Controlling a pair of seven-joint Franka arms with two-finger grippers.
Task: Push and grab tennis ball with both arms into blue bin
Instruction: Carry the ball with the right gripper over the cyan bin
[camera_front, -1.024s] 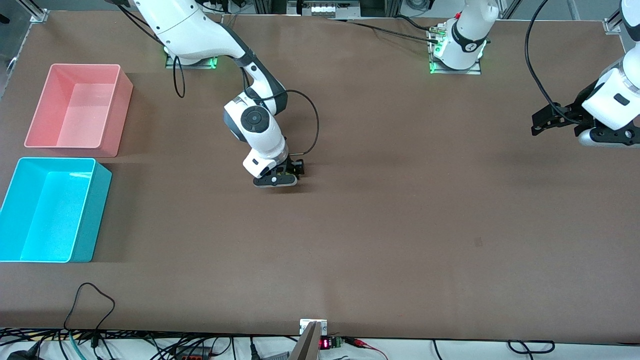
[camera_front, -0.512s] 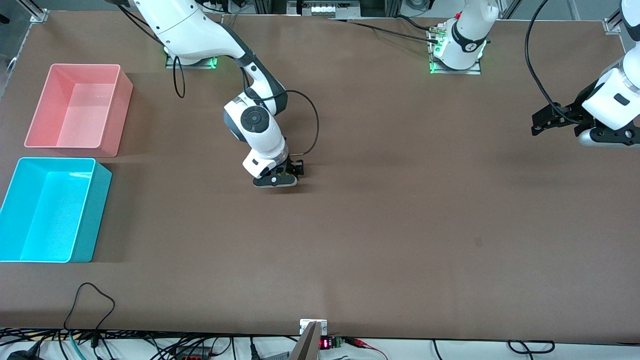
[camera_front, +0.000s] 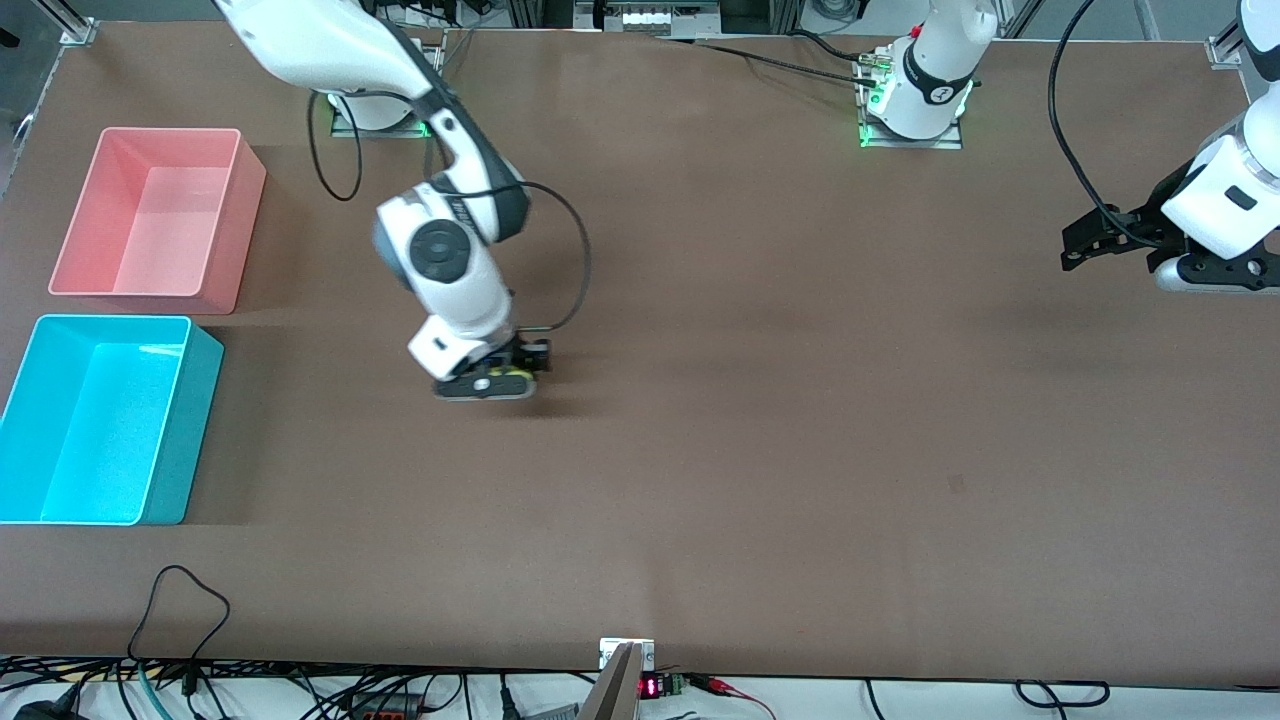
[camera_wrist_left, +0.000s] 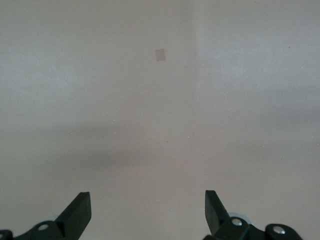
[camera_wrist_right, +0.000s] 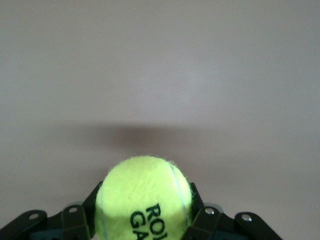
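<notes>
Next, my right gripper releases the tennis ball inside the blue bin, at the end (camera_front: 146, 353) closest to the pink bin.
The yellow-green tennis ball (camera_wrist_right: 145, 195) with dark lettering sits between the black fingers (camera_wrist_right: 196, 200) of my right gripper (camera_wrist_right: 144, 201), which is shut on it. In the front view only a sliver of the tennis ball (camera_front: 506, 371) shows under the right gripper (camera_front: 512, 376), which hangs low over the brown table between its middle and the bins. The blue bin (camera_front: 192, 430) stands at the right arm's end of the table, with nothing in it. My left gripper (camera_front: 1075, 246) waits open above the left arm's end of the table; its fingers (camera_wrist_left: 79, 214) stand wide apart over bare tabletop.
A pink bin (camera_front: 238, 230) stands beside the blue bin, farther from the front camera. A small dark mark (camera_front: 956, 484) lies on the table (camera_front: 760, 420) and also shows in the left wrist view as a mark (camera_wrist_left: 160, 54). Cables run along the table's front edge.
The right arm has swung toward the bins' end of the table, carrying the ball in its shut gripper. The left arm has stayed where it was.
</notes>
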